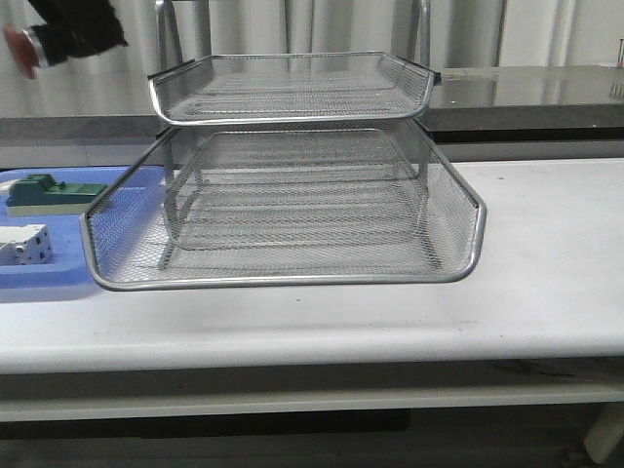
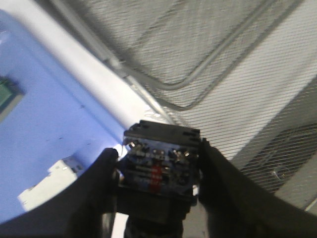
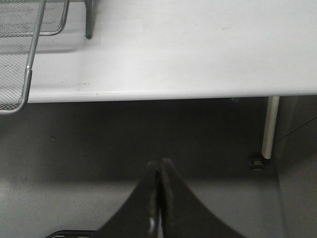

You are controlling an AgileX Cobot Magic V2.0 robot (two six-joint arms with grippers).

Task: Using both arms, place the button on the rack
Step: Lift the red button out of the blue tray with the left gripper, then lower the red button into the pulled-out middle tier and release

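I need to let go of the button with my left gripper near the middle of the pulled-out middle level's mesh bottom (image 1: 277, 217) on the silver rack.
In the left wrist view my left gripper (image 2: 158, 151) is shut on the button (image 2: 159, 166). Only its black-and-blue body with screw terminals shows; the red cap is hidden. It hangs above the gap between the blue tray (image 2: 44, 114) and the rack (image 2: 173, 44). The silver wire-mesh rack (image 1: 283, 281) stands mid-table, its middle tier slid out toward the front. My right gripper (image 3: 161, 161) is shut and empty, high in front of the table edge, to the right of the rack's corner (image 3: 20, 49). Only my left arm shows in the front view.
The blue tray (image 1: 58, 278) lies left of the rack and holds a green block (image 1: 54, 192) and a white block (image 1: 24, 244). A white table leg (image 3: 268, 126) stands under the white table (image 1: 546, 253).
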